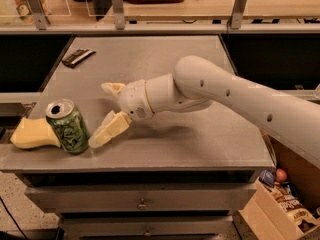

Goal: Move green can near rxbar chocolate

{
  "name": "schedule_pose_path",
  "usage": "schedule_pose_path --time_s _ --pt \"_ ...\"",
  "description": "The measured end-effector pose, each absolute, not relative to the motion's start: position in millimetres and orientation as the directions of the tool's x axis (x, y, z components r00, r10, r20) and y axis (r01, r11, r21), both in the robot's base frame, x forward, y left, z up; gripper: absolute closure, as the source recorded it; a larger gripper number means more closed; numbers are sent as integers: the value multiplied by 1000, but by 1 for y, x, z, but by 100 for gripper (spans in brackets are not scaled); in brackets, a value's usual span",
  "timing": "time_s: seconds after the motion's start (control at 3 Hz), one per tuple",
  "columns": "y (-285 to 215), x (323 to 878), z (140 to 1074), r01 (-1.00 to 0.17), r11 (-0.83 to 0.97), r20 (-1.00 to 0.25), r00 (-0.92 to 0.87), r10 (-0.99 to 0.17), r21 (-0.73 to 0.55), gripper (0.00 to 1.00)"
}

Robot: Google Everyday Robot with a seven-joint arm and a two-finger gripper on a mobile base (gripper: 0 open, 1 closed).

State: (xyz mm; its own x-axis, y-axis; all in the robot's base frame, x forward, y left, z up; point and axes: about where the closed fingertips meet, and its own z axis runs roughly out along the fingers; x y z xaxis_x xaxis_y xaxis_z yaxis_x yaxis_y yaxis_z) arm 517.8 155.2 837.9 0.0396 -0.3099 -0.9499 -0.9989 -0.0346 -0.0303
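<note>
The robot's gripper will go to the green can next and close around the middle of its body (71, 131), below the can's silver top.
The green can (68, 126) stands upright near the table's front left corner, its silver top showing the pull-tab hole. The rxbar chocolate (77, 57), a flat dark bar, lies at the table's far left. My gripper (104, 112) is open just right of the can, one finger (110, 129) low near the can's base and the other finger (113, 88) farther back. It holds nothing and does not touch the can.
A yellow wavy sponge (31, 134) lies against the can's left side at the table edge (150, 165). A cardboard box (280, 199) with snacks sits on the floor at the lower right. A railed counter (175, 26) runs behind the table.
</note>
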Motion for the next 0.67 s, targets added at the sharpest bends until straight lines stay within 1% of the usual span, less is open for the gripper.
schedule_pose_path --time_s 0.33,0.67 --pt "157 513 855 -996 -49 -952 82 -295 -71 0" --pt "157 507 863 -995 -54 -958 95 -271 -83 0"
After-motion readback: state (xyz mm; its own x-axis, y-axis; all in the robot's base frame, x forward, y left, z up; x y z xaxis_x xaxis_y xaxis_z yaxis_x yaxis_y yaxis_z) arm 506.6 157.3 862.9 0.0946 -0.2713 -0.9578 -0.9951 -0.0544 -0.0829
